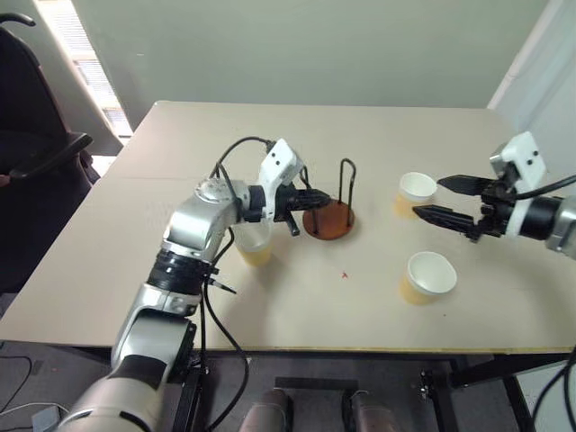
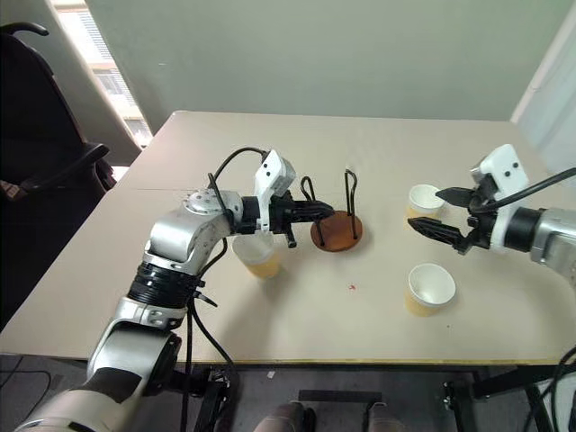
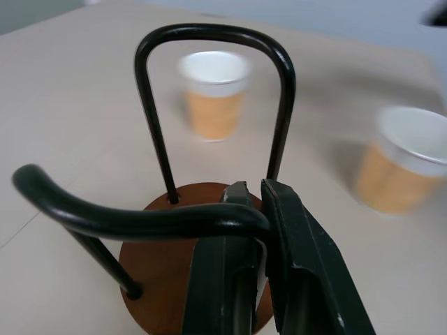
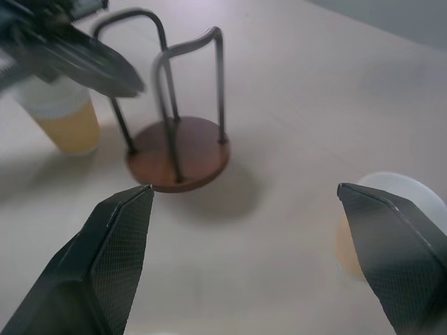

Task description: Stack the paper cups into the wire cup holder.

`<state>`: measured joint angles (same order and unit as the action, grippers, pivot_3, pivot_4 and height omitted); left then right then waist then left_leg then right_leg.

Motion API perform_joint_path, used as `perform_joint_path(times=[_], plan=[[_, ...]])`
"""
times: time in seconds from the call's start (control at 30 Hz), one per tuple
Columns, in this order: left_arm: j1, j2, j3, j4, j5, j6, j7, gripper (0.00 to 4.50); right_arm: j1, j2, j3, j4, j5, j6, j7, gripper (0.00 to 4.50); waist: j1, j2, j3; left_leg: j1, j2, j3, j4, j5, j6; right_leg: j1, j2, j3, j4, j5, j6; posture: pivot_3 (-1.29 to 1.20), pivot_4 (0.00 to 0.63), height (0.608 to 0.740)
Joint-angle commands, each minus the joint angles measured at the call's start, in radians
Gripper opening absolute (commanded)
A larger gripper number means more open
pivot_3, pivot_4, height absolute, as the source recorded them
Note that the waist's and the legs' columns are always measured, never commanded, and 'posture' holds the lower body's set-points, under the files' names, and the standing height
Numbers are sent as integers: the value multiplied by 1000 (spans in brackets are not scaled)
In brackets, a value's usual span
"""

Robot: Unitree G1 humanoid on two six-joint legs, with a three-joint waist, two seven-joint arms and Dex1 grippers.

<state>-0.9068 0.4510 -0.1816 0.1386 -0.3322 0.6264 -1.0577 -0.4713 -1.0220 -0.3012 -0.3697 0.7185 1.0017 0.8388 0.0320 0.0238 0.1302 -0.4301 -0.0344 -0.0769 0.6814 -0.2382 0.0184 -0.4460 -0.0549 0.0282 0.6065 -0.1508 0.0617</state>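
Observation:
My right gripper is to close on the near side of the far paper cup's rim (image 1: 417,201) (image 4: 362,181), with one finger inside the cup.
The wire cup holder (image 1: 329,222) stands upright mid-table, with a reddish-brown disc base and black wire loops. My left gripper (image 1: 328,195) reaches in from its left and is shut on the top corner of the nearer loop (image 3: 140,220). One paper cup (image 1: 255,245) stands just left of the holder, partly under my left wrist. Two more paper cups stand to the right, a far one (image 1: 414,187) and a near one (image 1: 428,275). My right gripper (image 1: 427,198) hovers open beside the far cup, its jaws wide with nothing between them.
The tan table (image 1: 297,315) has bare room in front of the holder and between the holder and the right cups. A dark chair (image 1: 36,153) stands off the table's left side. A small red mark (image 1: 344,274) lies on the tabletop.

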Motion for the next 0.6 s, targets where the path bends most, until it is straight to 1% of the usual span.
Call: perform_joint_path(times=[0.03, 0.23, 0.33, 0.6], plan=[[-11, 9, -47, -70, -24, 0, -91, 36, 5, -90, -108, -55, 83, 45, 69, 4398, 2, 0, 0, 0, 0, 0, 0, 0, 0, 0, 0, 0, 0, 0, 0, 0, 150, 740], [-12, -17, -101, -37, -6, -39, -133, 36, 32, -159, -149, -81, 122, 67, 86, 4398, 1, 0, 0, 0, 0, 0, 0, -1, 1, 0, -1, 0, 0, -1, 1, 0, 150, 740], [-4, -39, -137, 15, 29, -76, -131, 36, 34, -165, -153, -89, 127, 67, 75, 4398, 1, 0, 0, 0, 0, 0, 1, -1, 2, 0, -1, 0, 1, -1, 2, 0, 150, 740], [19, -106, -176, 126, 120, -164, -73, 36, 57, -154, -156, -111, 129, 57, 50, 4398, 1, 0, 0, 0, 0, 1, 2, -1, 3, 1, -1, 1, 1, -2, 4, 0, 150, 740]])
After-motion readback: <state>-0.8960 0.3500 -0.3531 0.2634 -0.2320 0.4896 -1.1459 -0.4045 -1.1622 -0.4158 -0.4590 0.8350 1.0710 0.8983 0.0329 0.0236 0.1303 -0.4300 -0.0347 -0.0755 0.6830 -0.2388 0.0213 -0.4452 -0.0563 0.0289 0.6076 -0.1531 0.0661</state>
